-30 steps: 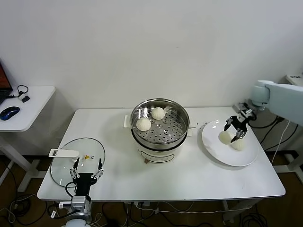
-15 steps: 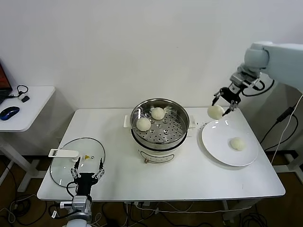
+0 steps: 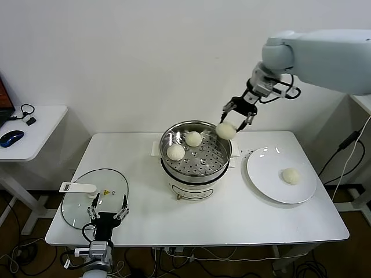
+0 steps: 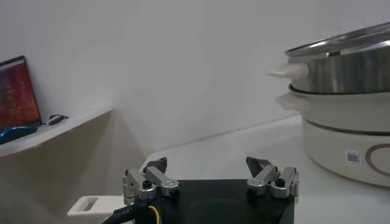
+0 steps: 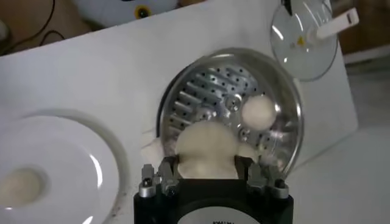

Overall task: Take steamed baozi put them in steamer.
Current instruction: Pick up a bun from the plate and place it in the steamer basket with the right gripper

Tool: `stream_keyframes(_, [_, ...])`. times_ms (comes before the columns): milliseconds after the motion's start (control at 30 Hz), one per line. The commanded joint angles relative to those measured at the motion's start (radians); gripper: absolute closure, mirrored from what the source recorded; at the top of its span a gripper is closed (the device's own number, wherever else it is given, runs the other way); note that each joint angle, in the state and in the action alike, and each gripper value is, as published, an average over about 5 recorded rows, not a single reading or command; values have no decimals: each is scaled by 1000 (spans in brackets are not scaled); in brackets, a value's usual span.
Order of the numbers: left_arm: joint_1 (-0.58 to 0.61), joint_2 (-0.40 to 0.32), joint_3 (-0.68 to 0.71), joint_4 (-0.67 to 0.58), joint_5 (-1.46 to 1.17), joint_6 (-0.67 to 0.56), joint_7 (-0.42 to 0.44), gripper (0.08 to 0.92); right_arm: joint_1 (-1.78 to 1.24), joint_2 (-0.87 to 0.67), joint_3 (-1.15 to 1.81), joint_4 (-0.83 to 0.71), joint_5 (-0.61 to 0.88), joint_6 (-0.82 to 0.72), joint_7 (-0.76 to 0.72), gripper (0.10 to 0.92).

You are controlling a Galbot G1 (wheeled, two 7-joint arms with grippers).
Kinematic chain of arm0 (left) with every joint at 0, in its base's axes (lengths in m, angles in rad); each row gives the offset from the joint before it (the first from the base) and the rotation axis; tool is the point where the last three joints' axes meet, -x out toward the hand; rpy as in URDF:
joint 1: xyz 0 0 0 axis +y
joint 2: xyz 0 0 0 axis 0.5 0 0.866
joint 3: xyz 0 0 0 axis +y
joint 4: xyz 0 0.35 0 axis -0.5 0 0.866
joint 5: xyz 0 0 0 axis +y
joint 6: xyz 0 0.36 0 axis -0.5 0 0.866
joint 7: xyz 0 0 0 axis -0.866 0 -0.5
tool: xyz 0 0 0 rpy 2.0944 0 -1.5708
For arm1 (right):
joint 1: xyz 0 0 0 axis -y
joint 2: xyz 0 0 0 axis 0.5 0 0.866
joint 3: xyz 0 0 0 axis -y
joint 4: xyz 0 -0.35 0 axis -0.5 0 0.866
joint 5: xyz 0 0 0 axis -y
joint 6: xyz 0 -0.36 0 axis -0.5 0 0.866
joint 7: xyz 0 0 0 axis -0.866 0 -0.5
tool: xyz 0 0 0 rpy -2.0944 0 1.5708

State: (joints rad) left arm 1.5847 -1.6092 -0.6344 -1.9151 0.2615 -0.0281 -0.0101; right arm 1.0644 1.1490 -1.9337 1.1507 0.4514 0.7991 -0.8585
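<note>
Next, my right gripper lets go of the baozi on the steamer's perforated bottom, close against its front rim [image 3: 198, 167] [image 5: 208, 83].
My right gripper [image 3: 233, 119] is shut on a steamed baozi [image 3: 225, 131] and holds it in the air over the right rim of the steamer [image 3: 197, 169]. In the right wrist view that baozi [image 5: 206, 150] fills the space between the jaws, above the perforated floor of the steamer [image 5: 207, 91]. Two baozi [image 3: 193, 138] [image 3: 175, 152] lie in the basket at its back left. One more baozi [image 3: 290, 175] rests on the white plate [image 3: 264, 179] to the right. My left gripper [image 3: 106, 209] is parked open at the table's front left.
The glass lid [image 3: 81, 202] with a white handle lies flat at the table's front left, just beside my left gripper. A side desk [image 3: 35, 130] with a blue mouse stands further left. The right arm reaches in from the upper right.
My right gripper lifted one baozi off the plate and carried it up and leftward to above the steamer's right rim. One baozi remains on the plate. The left arm stayed still.
</note>
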Motion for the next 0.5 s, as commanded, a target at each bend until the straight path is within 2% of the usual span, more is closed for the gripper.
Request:
stream_keyframes(33, [5, -49, -5, -11, -1, 0, 0, 177, -96, 177, 60, 30, -89, 74, 86, 397])
stream_keyframes(500, [11, -49, -16, -25, -15, -1, 0, 177, -225, 237, 61, -80, -125, 68, 30, 397])
